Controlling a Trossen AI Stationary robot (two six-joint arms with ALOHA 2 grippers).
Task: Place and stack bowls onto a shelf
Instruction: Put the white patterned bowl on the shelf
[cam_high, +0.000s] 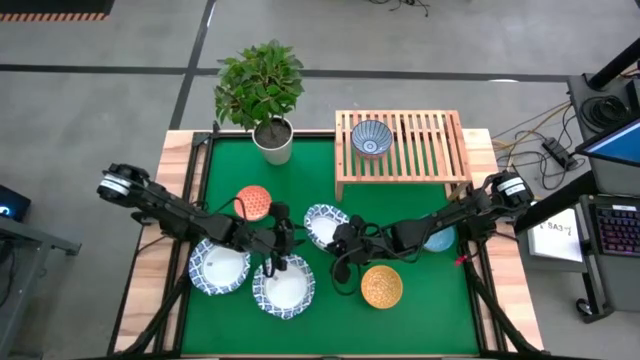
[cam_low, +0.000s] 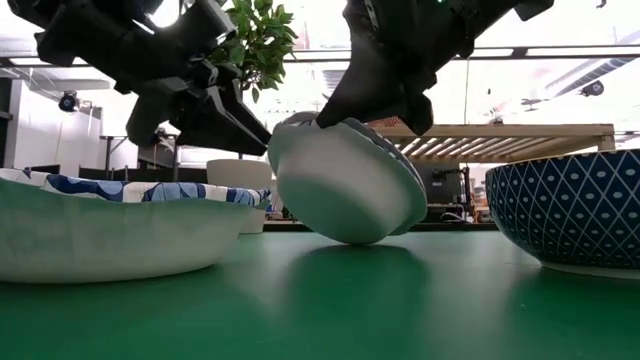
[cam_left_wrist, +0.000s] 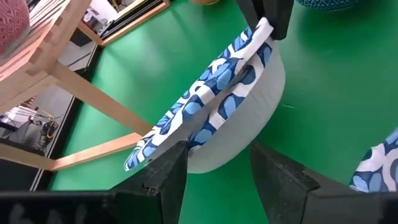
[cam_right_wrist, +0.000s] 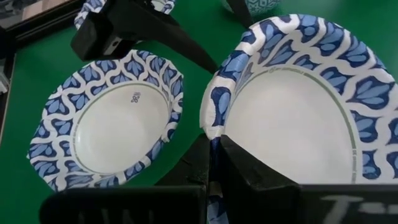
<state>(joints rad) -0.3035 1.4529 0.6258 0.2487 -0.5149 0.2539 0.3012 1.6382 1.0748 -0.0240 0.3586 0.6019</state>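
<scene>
My left gripper needs to pinch only the outer bowl's rim (cam_left_wrist: 225, 108) and separate the bowls, since the tilted white bowls sit nested with a gap at their rims.
Two nested wide white bowls with blue patterned rims (cam_high: 322, 224) sit tilted at the table's middle, with my right gripper (cam_right_wrist: 214, 155) shut at their rims. My left gripper (cam_left_wrist: 217, 180) is open at the bowls' left side, near my right gripper. Its two fingers stand on either side of the bowls' raised left edge (cam_left_wrist: 211, 152). The wooden shelf (cam_high: 430, 150) stands at the far right and carries a small blue-patterned bowl (cam_high: 371, 138). Two more wide white bowls (cam_high: 220, 268) (cam_high: 284, 285) rest on the green mat near the front left. My right gripper pinches the tilted bowls' rims (cam_right_wrist: 211, 127) with one finger inside the bowls and one outside, coming slanting down from the table's right. The held rims are raised. The bowls lean on their rounded underside (cam_low: 350, 235), which rests on the mat.
An orange-red bowl (cam_high: 252, 202) lies left of the held bowls. A yellow-orange bowl (cam_high: 381, 286) is at the near right, and a light blue one (cam_high: 438, 240) is under my right arm. A potted plant (cam_high: 272, 140) stands at the far left beside the shelf.
</scene>
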